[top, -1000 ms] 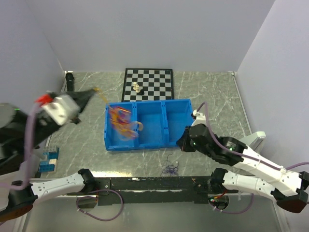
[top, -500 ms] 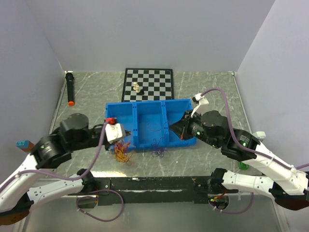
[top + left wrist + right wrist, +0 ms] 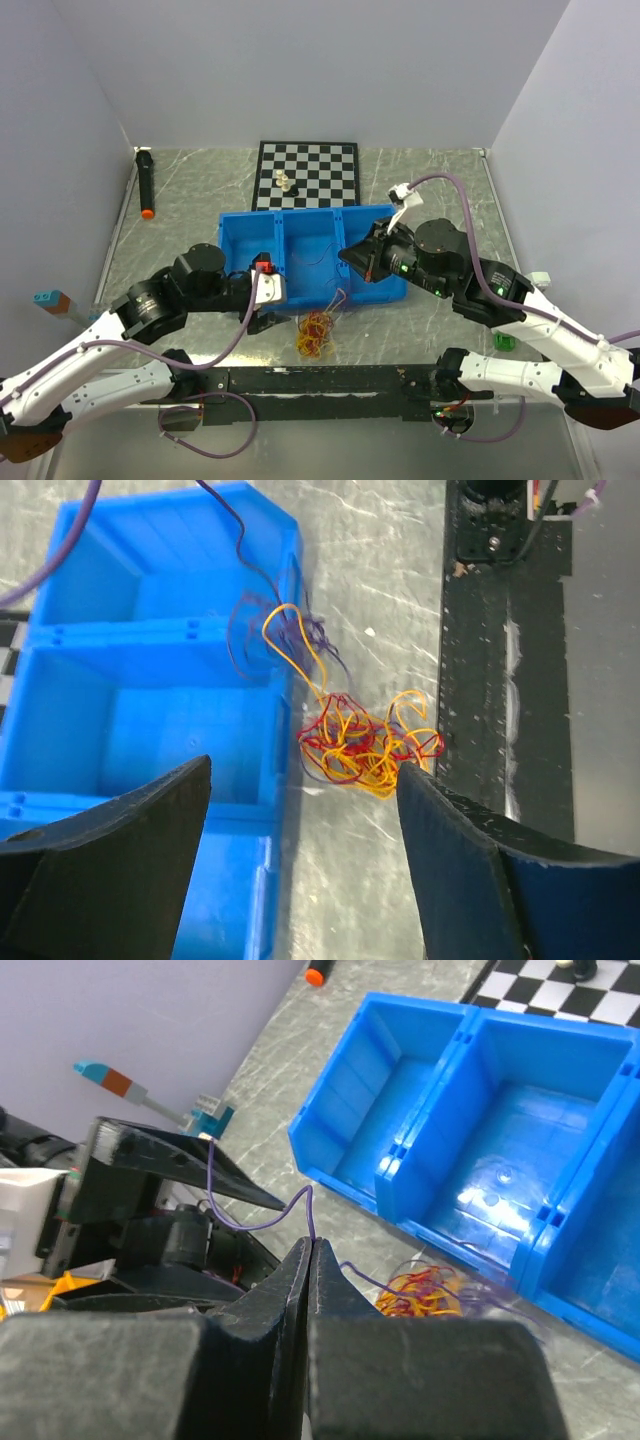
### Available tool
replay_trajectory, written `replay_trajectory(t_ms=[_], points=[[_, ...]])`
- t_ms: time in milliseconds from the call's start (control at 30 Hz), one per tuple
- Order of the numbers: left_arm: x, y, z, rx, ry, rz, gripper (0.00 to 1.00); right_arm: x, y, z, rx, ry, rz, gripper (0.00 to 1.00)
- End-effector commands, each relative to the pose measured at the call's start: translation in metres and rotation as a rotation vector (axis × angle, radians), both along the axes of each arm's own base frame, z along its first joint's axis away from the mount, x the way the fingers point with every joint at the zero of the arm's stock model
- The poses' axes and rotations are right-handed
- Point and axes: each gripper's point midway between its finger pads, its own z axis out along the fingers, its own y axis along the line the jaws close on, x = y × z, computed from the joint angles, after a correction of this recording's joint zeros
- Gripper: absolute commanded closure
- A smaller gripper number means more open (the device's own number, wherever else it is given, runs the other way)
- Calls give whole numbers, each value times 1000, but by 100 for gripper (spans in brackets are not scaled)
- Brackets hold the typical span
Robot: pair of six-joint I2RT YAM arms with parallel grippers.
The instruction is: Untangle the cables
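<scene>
A yellow loop runs up into the purple cable hanging from the robot's right gripper, so the left gripper will grip the cable's bunched part [image 3: 297,636] and pull it clear.
A red and yellow tangle of cables [image 3: 318,335] lies on the table just in front of the blue bin [image 3: 300,225]. My left gripper [image 3: 272,318] hangs open right beside it; in the left wrist view the tangle [image 3: 365,745] sits just beyond the open gripper [image 3: 305,770], touching nothing. A thin purple cable [image 3: 250,1222] runs out of the tangle [image 3: 430,1295] and up over the bin's front wall. My right gripper [image 3: 310,1245] is shut on that purple cable above the bin's right compartment [image 3: 345,255].
A chessboard [image 3: 306,175] with a few pieces lies behind the bin. A black marker with an orange tip [image 3: 146,185] rests at the far left. The black rail [image 3: 320,380] runs along the near edge, close to the tangle. A small block toy [image 3: 50,300] sits at the left.
My left gripper has come down to the bin's front, opened and let go of the tangle, which now lies on the table. The right gripper stays shut on the purple cable.
</scene>
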Motion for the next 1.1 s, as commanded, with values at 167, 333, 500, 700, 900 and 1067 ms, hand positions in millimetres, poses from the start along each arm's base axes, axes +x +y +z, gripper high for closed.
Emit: replay_trajectory(t_ms=[167, 333, 500, 700, 900, 1067], points=[[33, -21, 27, -120, -158, 58, 19, -8, 2, 74, 140, -144, 62, 100], [47, -26, 44, -169, -192, 111, 18, -18, 3, 103, 194, -193, 118, 100], [48, -30, 41, -175, -177, 109, 19, -28, 3, 123, 245, -229, 168, 100], [18, -34, 36, -152, -101, -34, 27, -31, 5, 128, 269, -234, 187, 100], [-13, -30, 20, -99, -9, -178, 53, -36, 7, 138, 294, -247, 214, 100], [-4, -36, 18, -120, -25, -145, 42, -38, 9, 143, 306, -249, 230, 100]])
